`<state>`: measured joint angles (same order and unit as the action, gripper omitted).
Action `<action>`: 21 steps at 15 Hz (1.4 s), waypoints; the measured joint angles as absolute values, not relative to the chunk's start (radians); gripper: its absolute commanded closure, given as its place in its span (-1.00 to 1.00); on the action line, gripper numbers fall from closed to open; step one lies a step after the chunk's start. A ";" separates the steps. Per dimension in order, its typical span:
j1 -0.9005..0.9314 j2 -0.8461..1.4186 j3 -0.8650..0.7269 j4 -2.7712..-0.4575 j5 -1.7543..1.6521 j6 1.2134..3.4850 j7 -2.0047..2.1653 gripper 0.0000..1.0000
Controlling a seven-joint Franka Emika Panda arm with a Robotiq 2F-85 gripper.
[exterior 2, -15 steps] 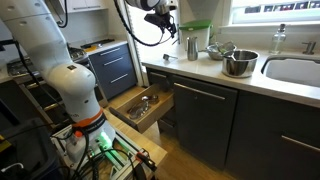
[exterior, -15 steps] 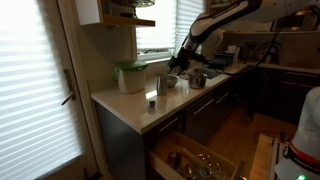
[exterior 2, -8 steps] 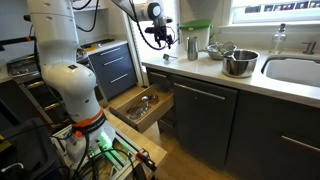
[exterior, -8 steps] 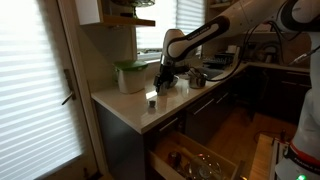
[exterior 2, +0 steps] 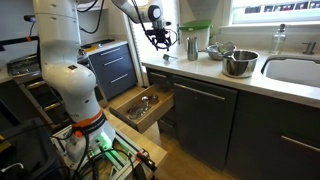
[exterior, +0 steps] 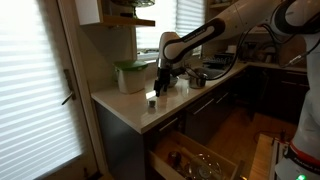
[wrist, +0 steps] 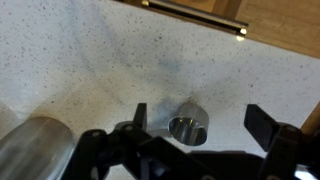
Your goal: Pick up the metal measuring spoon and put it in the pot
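Note:
Next, my gripper closes on the rim of the metal measuring spoon's bowl (exterior: 152, 99) (wrist: 205, 119), on the side opposite the spoon's handle.
The metal measuring spoon (wrist: 188, 128) is a tiny metal utensil with a small round bowl. It lies on the speckled counter and shows as a dark speck in both exterior views (exterior: 151, 102) (exterior 2: 166, 59). My gripper (wrist: 200, 122) (exterior: 157, 89) (exterior 2: 160, 42) is open and hangs just above it, one finger on each side of the bowl, not touching it. The pot (exterior 2: 240, 63) (exterior: 197, 77) is squat, round and grey, and stands farther along the counter near the sink.
A tall shiny metal cup (exterior 2: 191, 46) (wrist: 35, 150) stands close beside the gripper. A green-lidded translucent container (exterior: 130, 75) (exterior 2: 196, 35) is behind it. The counter's front edge and a drawer handle (wrist: 195, 15) are near. A lower drawer (exterior 2: 140, 105) stands open.
The arm swung along the counter from near the pot to the end by the spoon, then sank a good way down over it. The spoon has not moved.

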<state>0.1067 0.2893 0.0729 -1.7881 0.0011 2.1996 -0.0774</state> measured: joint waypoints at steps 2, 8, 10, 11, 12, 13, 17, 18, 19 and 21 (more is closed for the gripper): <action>0.110 0.314 0.078 -1.755 -0.038 2.146 -0.140 -1.00; 0.108 0.399 0.104 -1.652 -0.088 2.116 -0.358 -1.00; 0.108 0.430 0.116 -1.623 -0.087 2.116 -0.399 -0.76; 0.108 0.444 0.120 -1.613 -0.087 2.116 -0.413 -0.70; 0.107 0.456 0.124 -1.604 -0.086 2.116 -0.423 -0.55; 0.106 0.468 0.128 -1.595 -0.084 2.117 -0.432 -0.40; 0.099 0.507 0.141 -1.561 -0.075 2.120 -0.457 0.09; 0.098 0.515 0.145 -1.549 -0.074 2.120 -0.461 0.23; 0.096 0.523 0.149 -1.539 -0.073 2.120 -0.464 0.35; 0.096 0.535 0.155 -1.520 -0.072 2.120 -0.473 0.77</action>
<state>0.0962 0.5354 0.1550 -1.5197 -0.0722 2.1200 -0.4726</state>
